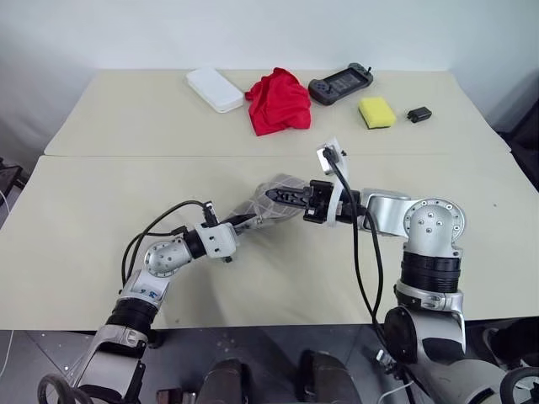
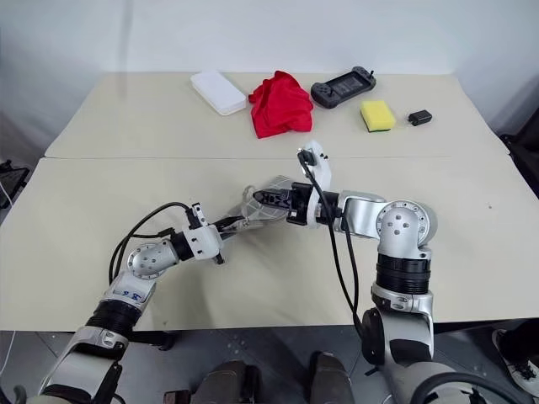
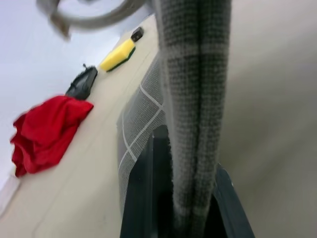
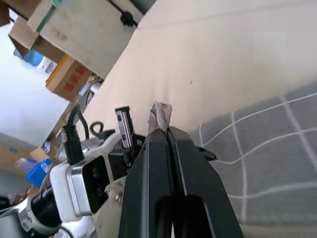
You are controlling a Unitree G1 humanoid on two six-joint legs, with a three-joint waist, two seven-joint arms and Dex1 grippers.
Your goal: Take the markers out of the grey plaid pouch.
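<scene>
The robot's right gripper needs to release the small greyish tab above the seam in front of the yellow sponge point(image 1: 352, 145).
The grey plaid pouch point(image 1: 286, 183) hangs above the near table, held in my left gripper and reaching beneath my right one. My left gripper point(image 1: 244, 220) is shut on its lower end, and the fabric stands pinched between the black fingers point(image 3: 143, 183) in the left wrist view. My right gripper point(image 1: 274, 195) comes in from the right at the pouch's upper end, its fingers point(image 4: 148, 163) pressed together. A small greyish tab point(image 4: 161, 111) sticks out from their tips, beside the plaid cloth point(image 4: 267, 148). The markers are hidden.
On the far table lie a white flat box point(image 1: 215, 88), a red cloth point(image 1: 278, 101), a black game controller point(image 1: 339, 84), a yellow sponge point(image 1: 376, 111) and a small black block point(image 1: 418, 114). A seam point(image 1: 126, 155) separates the two tables.
</scene>
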